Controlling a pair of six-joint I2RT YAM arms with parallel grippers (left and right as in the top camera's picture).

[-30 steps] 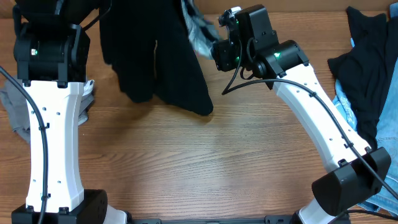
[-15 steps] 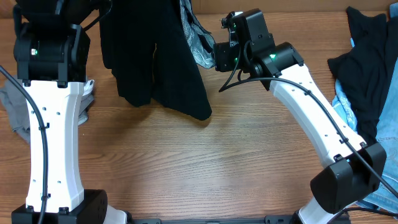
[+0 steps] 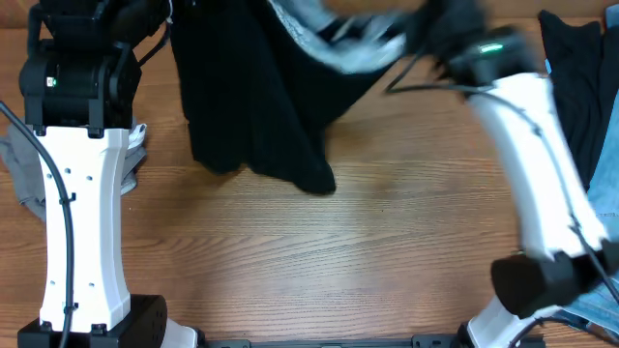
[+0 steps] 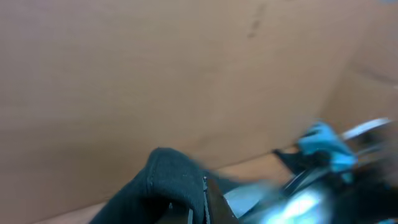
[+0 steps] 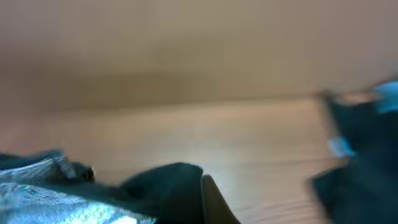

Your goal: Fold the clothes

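Observation:
The black garment is hanging in a bunch with its pale grey lining showing, so I will put the garment down and grab it by the lining's end [image 3: 379, 60] before I fold it.
A black garment [image 3: 261, 106] with a pale grey lining [image 3: 353, 48] hangs spread between my two arms at the back of the table, its lower edge resting on the wood. In the left wrist view my left gripper [image 4: 202, 208] is shut on a fold of the black garment [image 4: 165, 180]. Over in the right wrist view my right gripper [image 5: 204, 202] is shut on another fold of the black garment [image 5: 168, 186]. From overhead the right gripper [image 3: 430, 21] is motion-blurred at the garment's top right corner. The left arm [image 3: 82, 68]'s gripper is out of the overhead view, past the top edge.
A pile of dark clothes [image 3: 580, 87] with blue fabric [image 3: 604, 208] under it lies at the right edge. A grey cloth [image 3: 24, 179] lies at the left edge behind the left arm. Bare wooden table [image 3: 338, 251] fills the front.
My right gripper has shut on the garment's edge and swung right, pulling the cloth out wide and showing more grey lining. The left arm has lowered its gripper a little.

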